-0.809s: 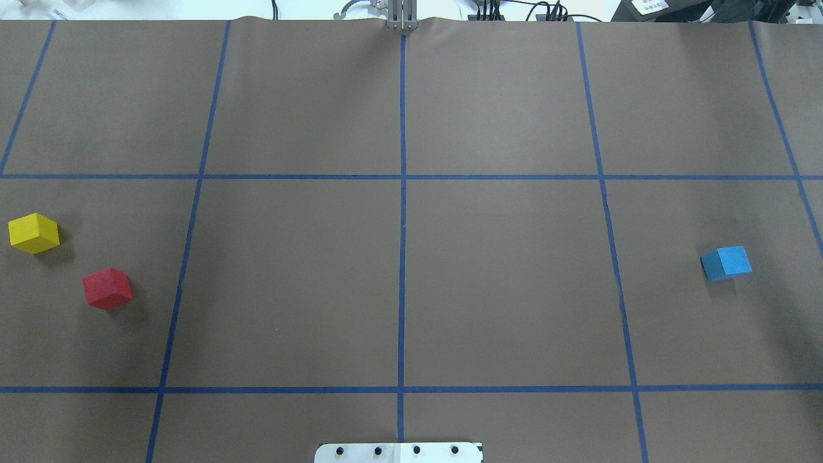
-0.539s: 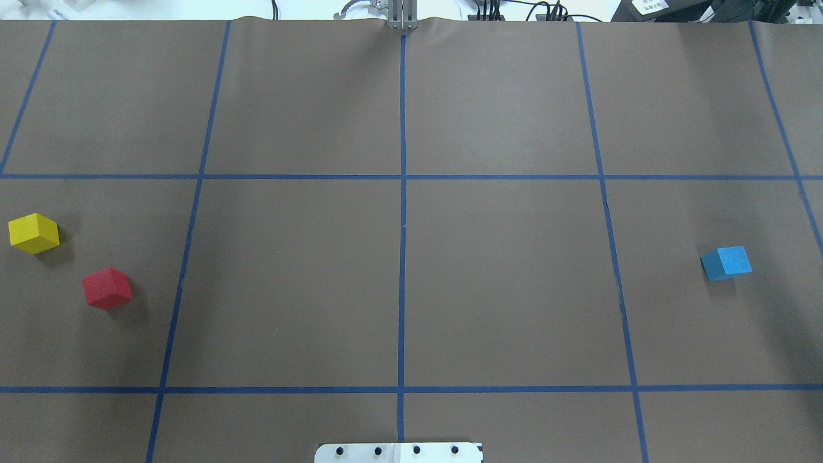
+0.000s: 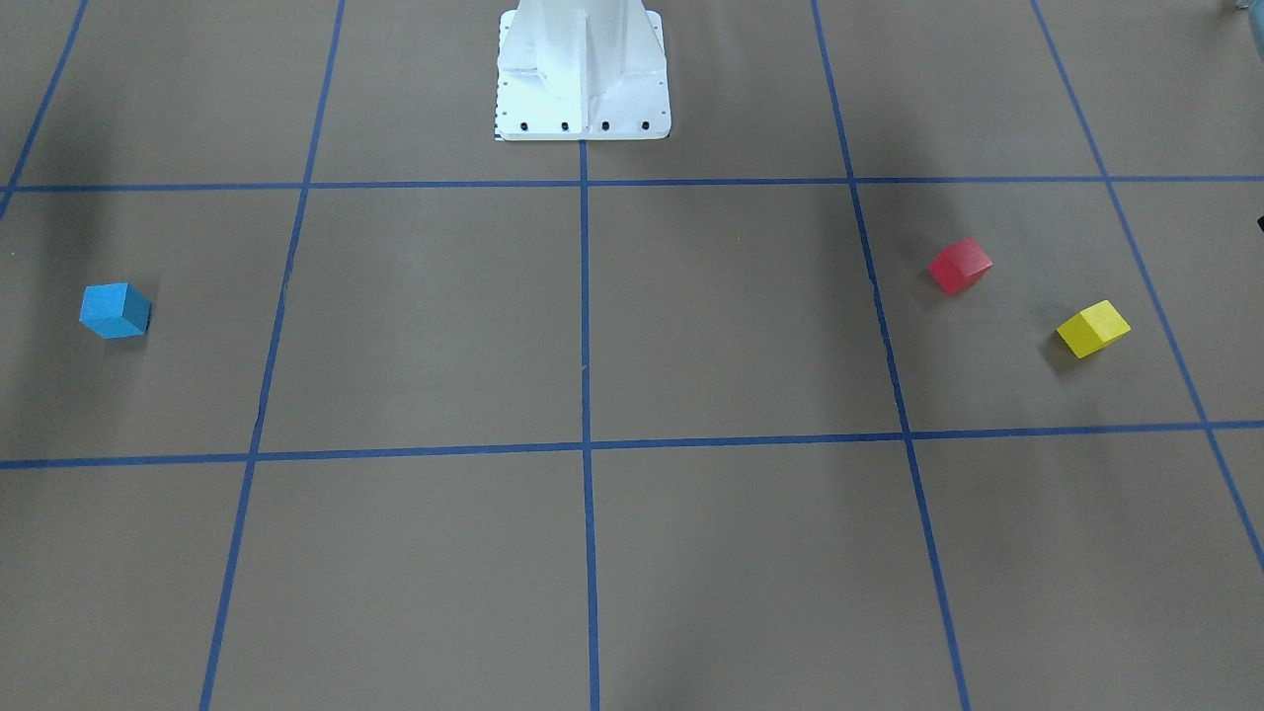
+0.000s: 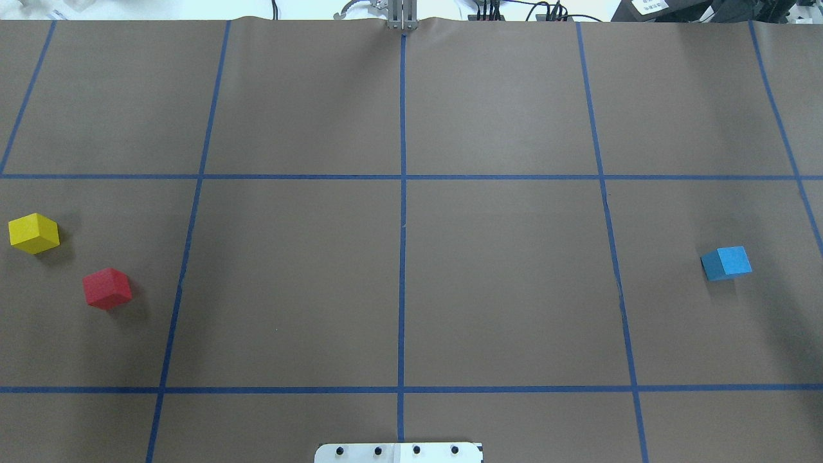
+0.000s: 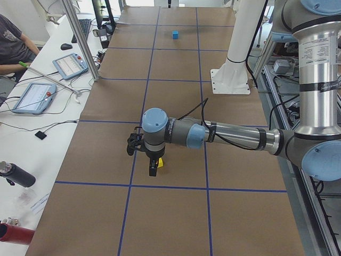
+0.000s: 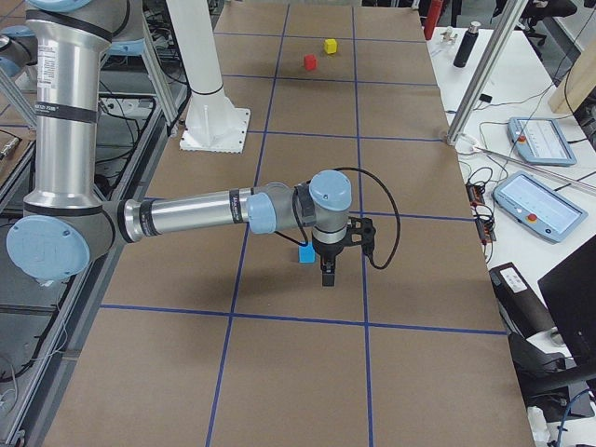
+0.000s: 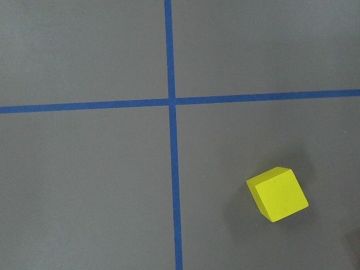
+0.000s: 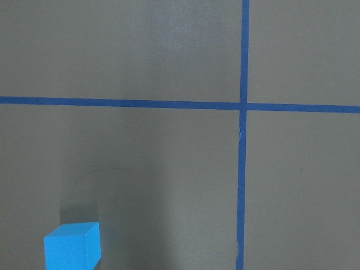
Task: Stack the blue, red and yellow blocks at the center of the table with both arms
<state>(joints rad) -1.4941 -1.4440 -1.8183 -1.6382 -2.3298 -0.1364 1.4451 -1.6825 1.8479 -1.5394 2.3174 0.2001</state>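
Observation:
My right gripper should grab the top part of the blue block (image 3: 117, 301) (image 8: 66, 250), closing its fingers on opposite sides.
The yellow block (image 4: 33, 233) and the red block (image 4: 107, 289) lie apart at the table's left edge. The blue block (image 4: 726, 263) lies at the far right. None of the blocks is at the centre crossing. The yellow block fills the lower right of the left wrist view (image 7: 278, 194), and the blue block the lower left of the right wrist view (image 8: 72, 246). The left gripper (image 5: 152, 167) hangs above the table close to the yellow block (image 5: 160, 162). The right gripper (image 6: 328, 272) hangs beside the blue block (image 6: 305, 253). I cannot tell whether either gripper is open or shut.
Blue tape lines (image 4: 402, 212) divide the brown table cover into a grid. The white robot base (image 3: 583, 74) stands at the middle of the near edge. Operator desks with tablets (image 5: 34, 97) run along the far side, and a person (image 5: 13, 45) sits there.

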